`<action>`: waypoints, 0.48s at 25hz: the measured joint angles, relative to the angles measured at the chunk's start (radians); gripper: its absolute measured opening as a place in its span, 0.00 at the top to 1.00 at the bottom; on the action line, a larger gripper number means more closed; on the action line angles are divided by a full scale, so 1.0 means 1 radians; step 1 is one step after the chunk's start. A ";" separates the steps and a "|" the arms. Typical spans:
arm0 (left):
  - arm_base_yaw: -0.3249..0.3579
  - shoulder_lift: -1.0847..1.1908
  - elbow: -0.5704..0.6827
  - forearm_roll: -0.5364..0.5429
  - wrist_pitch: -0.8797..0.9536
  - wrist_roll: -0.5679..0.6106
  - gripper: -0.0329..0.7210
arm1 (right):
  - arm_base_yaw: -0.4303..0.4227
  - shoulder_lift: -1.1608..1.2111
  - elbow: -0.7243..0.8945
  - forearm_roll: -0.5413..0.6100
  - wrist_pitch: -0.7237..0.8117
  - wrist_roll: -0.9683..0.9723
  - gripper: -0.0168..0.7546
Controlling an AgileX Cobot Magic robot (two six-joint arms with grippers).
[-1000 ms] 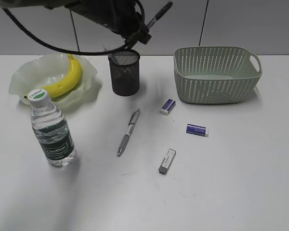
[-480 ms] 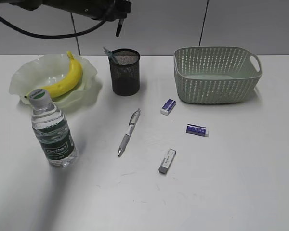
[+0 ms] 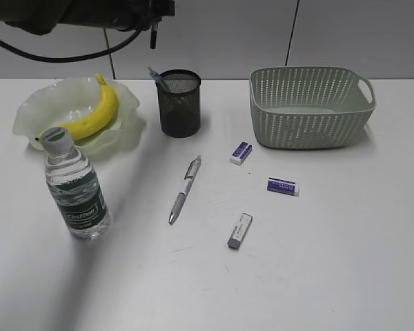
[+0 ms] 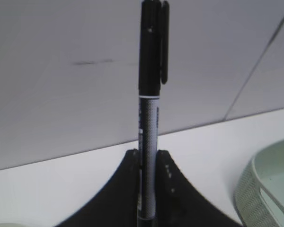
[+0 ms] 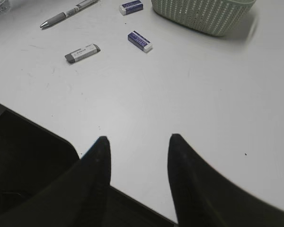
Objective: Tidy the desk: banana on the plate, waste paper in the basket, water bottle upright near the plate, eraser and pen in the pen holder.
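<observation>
Next, I release the black pen from my left gripper inside the black mesh pen holder (image 3: pixel 180 84), beside the leaning bluish pen.
My left gripper (image 3: pixel 154 14) hangs high at the back left, shut on a black pen (image 4: pixel 149 94) that points down, left of and above the black mesh pen holder (image 3: pixel 179 103). A bluish pen (image 3: pixel 155 74) leans in that holder. The banana (image 3: pixel 96 114) lies on the wavy green plate (image 3: pixel 34 110). In front of the plate the water bottle (image 3: pixel 72 186) stands upright. A silver pen (image 3: pixel 185 188) and three erasers (image 3: pixel 241 152) (image 3: pixel 282 186) (image 3: pixel 239 230) lie on the desk. My right gripper (image 5: pixel 138 139) is open over bare desk. The waste paper is out of view.
The green perforated basket (image 3: pixel 310 107) stands at the back right; its inside is mostly hidden. A grey wall runs behind the desk. The right wrist view shows the desk's near edge below the fingers.
The left arm has carried the black pen up and to the left, away from above the pen holder, and the pen has gone from tilted to vertical. The right gripper has not moved.
</observation>
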 joint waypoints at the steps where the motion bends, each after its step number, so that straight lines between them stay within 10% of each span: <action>1: -0.008 -0.007 0.025 -0.007 -0.045 0.000 0.88 | 0.000 0.000 0.000 0.000 0.000 0.000 0.55; 12: -0.194 -0.006 0.175 0.031 -0.491 -0.061 0.88 | 0.000 0.000 0.000 0.000 0.000 0.000 0.55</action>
